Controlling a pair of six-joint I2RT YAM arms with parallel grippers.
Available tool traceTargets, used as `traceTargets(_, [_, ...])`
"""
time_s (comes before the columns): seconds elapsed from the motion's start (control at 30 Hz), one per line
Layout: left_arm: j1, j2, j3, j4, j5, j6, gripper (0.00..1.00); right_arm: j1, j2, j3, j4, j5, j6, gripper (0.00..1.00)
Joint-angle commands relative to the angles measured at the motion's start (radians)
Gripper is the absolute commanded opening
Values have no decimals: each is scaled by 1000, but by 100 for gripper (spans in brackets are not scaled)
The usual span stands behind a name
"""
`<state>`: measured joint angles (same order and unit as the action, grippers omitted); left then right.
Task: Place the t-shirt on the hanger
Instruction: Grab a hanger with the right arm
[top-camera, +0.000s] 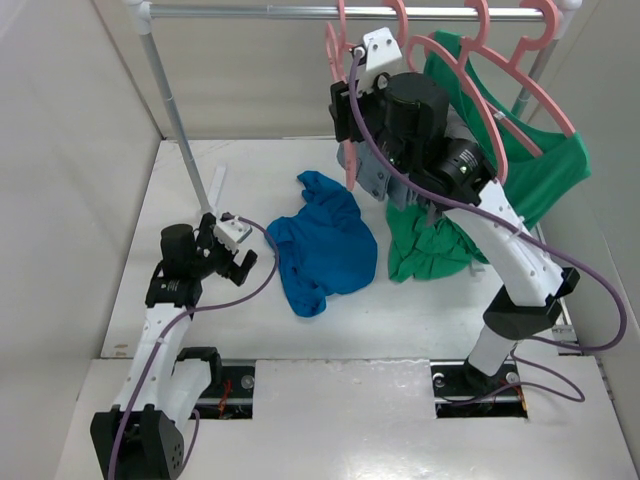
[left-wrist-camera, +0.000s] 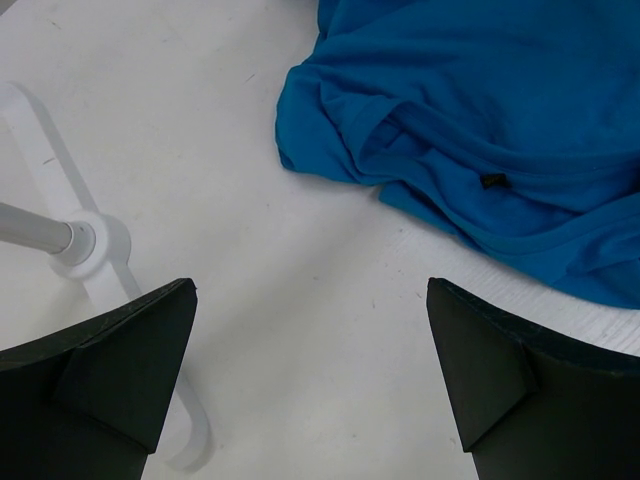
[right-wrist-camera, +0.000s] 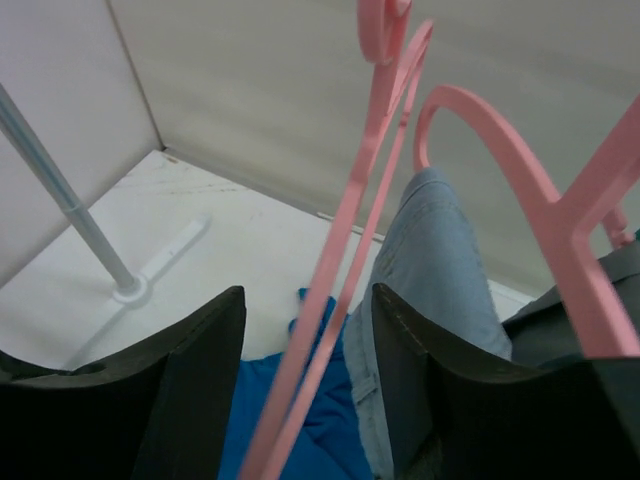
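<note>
The royal-blue t-shirt has a collar with a label. Next, my left gripper will close at the collar's end (top-camera: 274, 240) (left-wrist-camera: 372, 152) nearest the pole's white foot, to one side of the label.
The royal-blue t-shirt (top-camera: 322, 245) lies crumpled on the white table; its collar and label show in the left wrist view (left-wrist-camera: 470, 130). My left gripper (top-camera: 240, 262) (left-wrist-camera: 310, 285) is open and empty, low over the table just left of the shirt. My right gripper (top-camera: 343, 110) (right-wrist-camera: 308, 295) is raised to the rail and is open. The thin arms of the bare pink hanger (right-wrist-camera: 350, 230) (top-camera: 331, 45) pass between its fingers, touching neither. The blue shirt shows far below it (right-wrist-camera: 285, 420).
A metal rail (top-camera: 300, 12) on a pole (top-camera: 175, 110) with a white foot (left-wrist-camera: 90, 245) carries more pink hangers (top-camera: 480, 70). One holds a green shirt (top-camera: 540, 170), another a grey garment (right-wrist-camera: 430, 260) beside my right fingers. White walls enclose the table.
</note>
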<state>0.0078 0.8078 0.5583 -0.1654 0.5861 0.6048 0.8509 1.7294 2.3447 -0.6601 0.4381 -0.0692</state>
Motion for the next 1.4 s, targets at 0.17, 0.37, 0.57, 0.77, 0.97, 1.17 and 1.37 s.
traceTargets(0.17, [-3,-42,-4,1,1,6,100,-15,-40,-119,138,-28,22,27])
traceTargets(0.37, [-3,-42,-5,10,11,6,100,-15,-70,-159,201,-90,12,0])
traceTargets(0.57, [-3,-33,-5,10,29,53,94,-15,-137,-258,326,-139,-63,0])
traceTargets(0.77, [-3,1,5,-20,60,96,73,-15,-166,-308,448,-231,-168,0])
traceTargets(0.97, [-3,34,14,-57,81,197,60,5,-201,-382,458,-344,-202,0])
traceTargets(1.17, [-51,175,78,-134,83,352,47,46,-333,-686,479,-418,-193,0])
traceTargets(1.37, [-155,474,285,-164,57,265,58,56,-439,-880,479,-328,-89,0])
